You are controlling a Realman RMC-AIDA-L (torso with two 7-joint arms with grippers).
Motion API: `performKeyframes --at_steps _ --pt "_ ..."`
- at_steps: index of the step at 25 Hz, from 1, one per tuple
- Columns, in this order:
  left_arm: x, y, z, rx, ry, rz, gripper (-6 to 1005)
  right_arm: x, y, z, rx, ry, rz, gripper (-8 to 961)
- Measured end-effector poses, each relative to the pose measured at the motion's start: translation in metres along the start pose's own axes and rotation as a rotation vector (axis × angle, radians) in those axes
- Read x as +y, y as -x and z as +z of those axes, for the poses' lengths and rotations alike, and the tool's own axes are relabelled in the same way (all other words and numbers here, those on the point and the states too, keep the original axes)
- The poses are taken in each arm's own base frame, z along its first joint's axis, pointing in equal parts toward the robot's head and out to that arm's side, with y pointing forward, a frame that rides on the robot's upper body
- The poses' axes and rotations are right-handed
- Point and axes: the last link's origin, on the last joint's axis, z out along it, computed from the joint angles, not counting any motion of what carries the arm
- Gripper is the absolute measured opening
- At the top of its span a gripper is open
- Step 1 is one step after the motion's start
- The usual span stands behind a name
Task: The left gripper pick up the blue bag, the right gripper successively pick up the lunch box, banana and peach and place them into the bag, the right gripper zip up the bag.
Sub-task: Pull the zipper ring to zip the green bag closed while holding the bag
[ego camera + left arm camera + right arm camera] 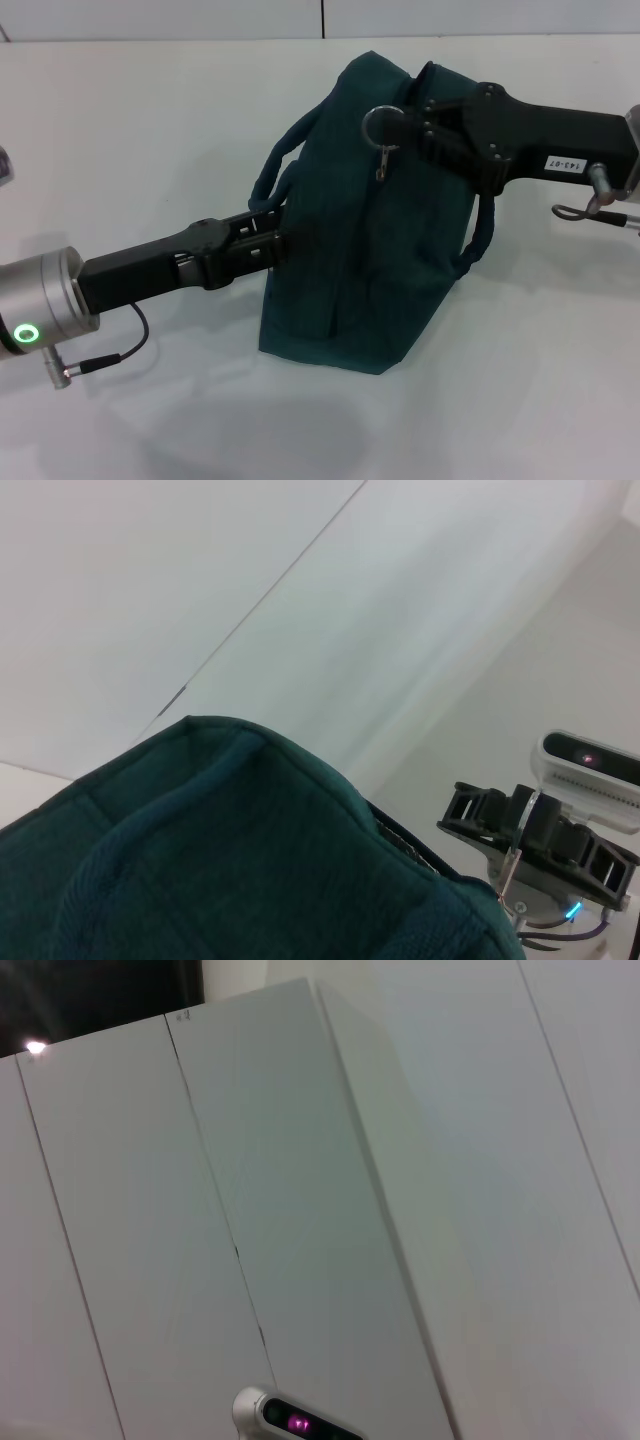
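Note:
The blue bag slants with its zipper pull short of the bag's far end, so my left gripper will retake the bag's side point(299, 262) and straighten it before the zip closes.
The blue bag point(360, 260) stands on the white table point(130, 120), and a part-open zip shows along its top. My left gripper point(272, 238) comes in from the left and is open at the bag's side by a loop handle point(275, 165). My right gripper point(412, 122) reaches in from the right at the bag's top, shut on the metal ring zipper pull point(381, 124). The left wrist view shows the bag fabric point(200, 860) close up, with the right gripper point(530, 830) beyond it. The lunch box, banana and peach are out of view.
A small grey part of my left arm's wrist camera shows at the picture's left edge. A pale wall point(200, 18) runs behind the table. The right wrist view holds mostly white wall panels point(300, 1210).

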Motion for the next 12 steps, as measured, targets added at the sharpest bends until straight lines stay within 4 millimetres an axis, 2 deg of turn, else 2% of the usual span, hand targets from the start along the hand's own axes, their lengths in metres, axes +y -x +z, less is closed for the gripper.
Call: performKeyframes --at_steps 5,12 --pt "0.0000 0.0005 -0.0006 0.000 -0.001 -0.003 756 0.0000 -0.0005 -0.0012 -0.002 -0.003 0.002 16" --pt "-0.0002 -0.0001 0.0004 0.000 0.000 -0.009 519 -0.0005 -0.0009 -0.0032 -0.006 -0.011 0.005 16"
